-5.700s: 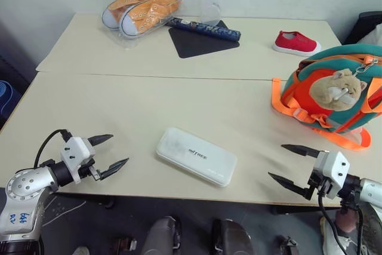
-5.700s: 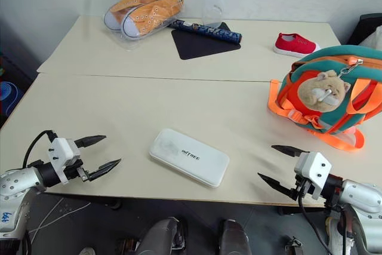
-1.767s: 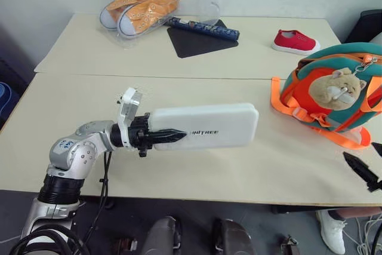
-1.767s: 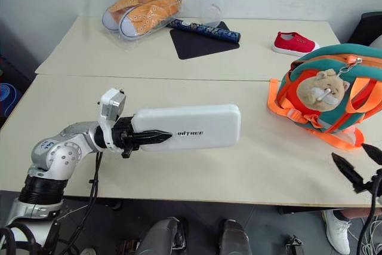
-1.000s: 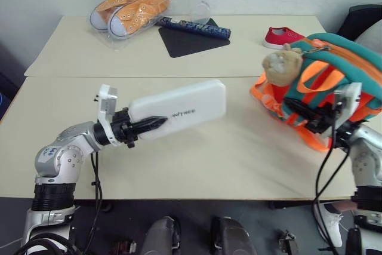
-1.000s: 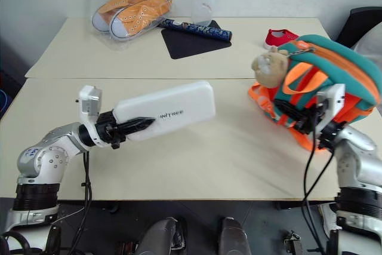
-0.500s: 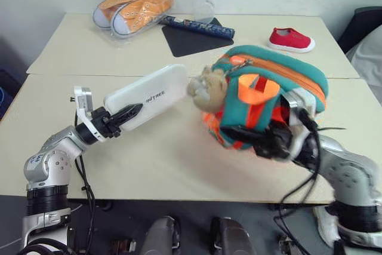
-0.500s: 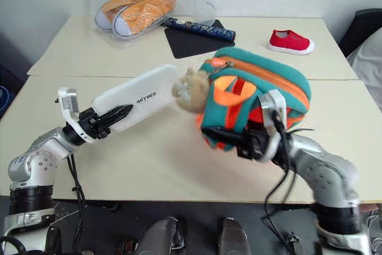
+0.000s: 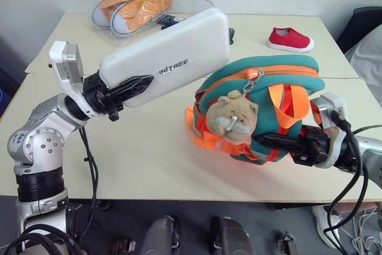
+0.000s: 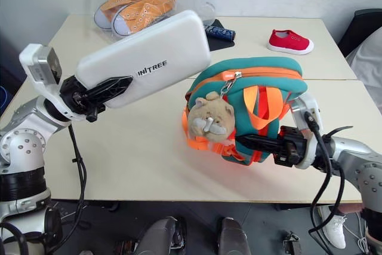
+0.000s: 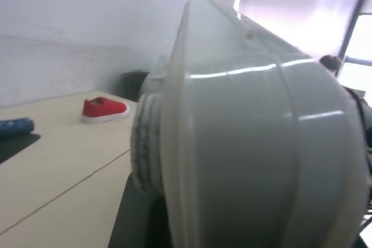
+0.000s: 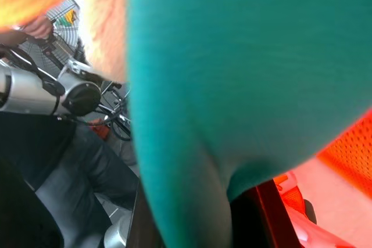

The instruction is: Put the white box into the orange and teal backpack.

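Observation:
The white box, now held up over the table, will be released by my left gripper inside the backpack's compartment (image 9: 261,79) under the orange zipper, behind the plush cat.
The white box (image 9: 173,52), flat with dark lettering, is held up in the air over the left half of the table, its far end tilted upward. My left gripper (image 9: 127,86) is shut on its near end. The box's edge looms close in the left wrist view (image 11: 244,132). The orange and teal backpack (image 9: 262,85) stands on the table at the right, zipper on top, with a beige plush cat (image 9: 233,116) hanging at its front. My right gripper (image 9: 271,141) is shut on the backpack's lower front. Teal fabric (image 12: 232,56) of the backpack presses against the right wrist view.
Orange sneakers in a clear bag (image 9: 134,1) lie at the table's far left. A red shoe (image 9: 290,39) sits at the far right. A dark patterned roll (image 10: 221,32) peeks from behind the box. Bare tabletop (image 9: 149,147) lies between the arms.
The left gripper has lifted the white box higher and tipped its far end up. The backpack has swung round so that its cat faces front and its zipper is on top.

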You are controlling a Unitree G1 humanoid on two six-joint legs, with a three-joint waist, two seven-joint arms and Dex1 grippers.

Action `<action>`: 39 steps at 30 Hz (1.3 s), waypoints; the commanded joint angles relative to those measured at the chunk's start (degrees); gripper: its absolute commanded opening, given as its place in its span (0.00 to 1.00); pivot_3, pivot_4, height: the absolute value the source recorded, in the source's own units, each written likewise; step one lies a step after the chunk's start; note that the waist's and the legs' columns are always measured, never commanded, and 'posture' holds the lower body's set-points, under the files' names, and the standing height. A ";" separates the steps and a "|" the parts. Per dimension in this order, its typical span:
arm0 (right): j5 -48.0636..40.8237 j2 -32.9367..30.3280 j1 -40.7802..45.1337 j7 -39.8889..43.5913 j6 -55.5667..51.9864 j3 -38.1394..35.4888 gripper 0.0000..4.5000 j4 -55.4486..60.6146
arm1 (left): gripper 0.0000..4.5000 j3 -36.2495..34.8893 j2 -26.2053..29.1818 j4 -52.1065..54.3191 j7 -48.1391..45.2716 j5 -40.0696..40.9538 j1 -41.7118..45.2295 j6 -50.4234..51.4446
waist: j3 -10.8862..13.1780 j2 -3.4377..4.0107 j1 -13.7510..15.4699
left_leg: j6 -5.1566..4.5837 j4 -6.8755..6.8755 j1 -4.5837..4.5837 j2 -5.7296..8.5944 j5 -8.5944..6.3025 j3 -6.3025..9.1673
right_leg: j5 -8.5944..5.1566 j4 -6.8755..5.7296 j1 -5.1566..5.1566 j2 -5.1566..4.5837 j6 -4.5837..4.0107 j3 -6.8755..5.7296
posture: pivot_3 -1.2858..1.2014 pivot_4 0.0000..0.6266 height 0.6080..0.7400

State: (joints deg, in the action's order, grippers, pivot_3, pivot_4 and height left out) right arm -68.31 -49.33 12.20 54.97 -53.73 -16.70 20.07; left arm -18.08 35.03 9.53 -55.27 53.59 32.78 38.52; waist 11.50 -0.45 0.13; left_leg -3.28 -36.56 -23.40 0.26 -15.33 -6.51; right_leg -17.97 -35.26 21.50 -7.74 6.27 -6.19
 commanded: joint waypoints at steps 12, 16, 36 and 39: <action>3.52 1.30 1.62 1.31 1.48 -0.22 0.01 0.21 | 0.26 21.03 4.21 -10.84 -10.89 -27.49 4.58 -21.47 | 0.00 0.00 0.93 | 0.28 -0.35 0.00 -0.12 -0.22 -0.09 | 0.00 0.12 0.01 0.02 0.00 0.11 | 0.52 0.24 1.00; 3.03 0.67 0.17 1.11 1.03 -1.64 0.01 1.25 | 0.26 17.82 0.22 -15.15 -6.10 -26.36 10.49 -22.36 | 0.00 -0.01 1.49 | 0.22 -0.51 -0.06 -0.12 -0.28 -0.02 | 0.01 0.07 0.00 -0.05 0.01 0.07 | 0.52 0.24 1.00; 2.12 2.02 0.86 -2.26 1.66 -3.55 0.01 0.87 | 0.26 11.51 9.00 -22.68 -24.67 -24.01 12.75 -28.26 | 0.02 -0.02 1.17 | -0.13 -0.53 -0.20 -0.11 -0.20 -0.01 | 0.02 0.15 0.05 -0.01 0.04 0.01 | 0.52 0.24 1.00; 2.38 2.27 0.78 -2.16 1.84 -3.30 0.01 1.00 | 0.26 12.31 8.08 -22.43 -25.06 -24.29 13.08 -28.19 | 0.02 -0.03 1.25 | -0.14 -0.54 -0.22 -0.10 -0.20 -0.02 | 0.02 0.15 0.06 0.00 0.04 -0.01 | 0.52 0.24 1.00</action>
State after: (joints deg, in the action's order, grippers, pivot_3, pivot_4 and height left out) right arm -65.27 -47.10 12.48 52.64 -52.96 -18.47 20.07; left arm -5.67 43.13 -14.24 -79.68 29.06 44.68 11.11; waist 11.52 -0.48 1.38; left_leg -3.42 -37.10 -23.63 0.16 -15.53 -6.53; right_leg -17.94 -35.12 21.56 -7.74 6.31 -6.21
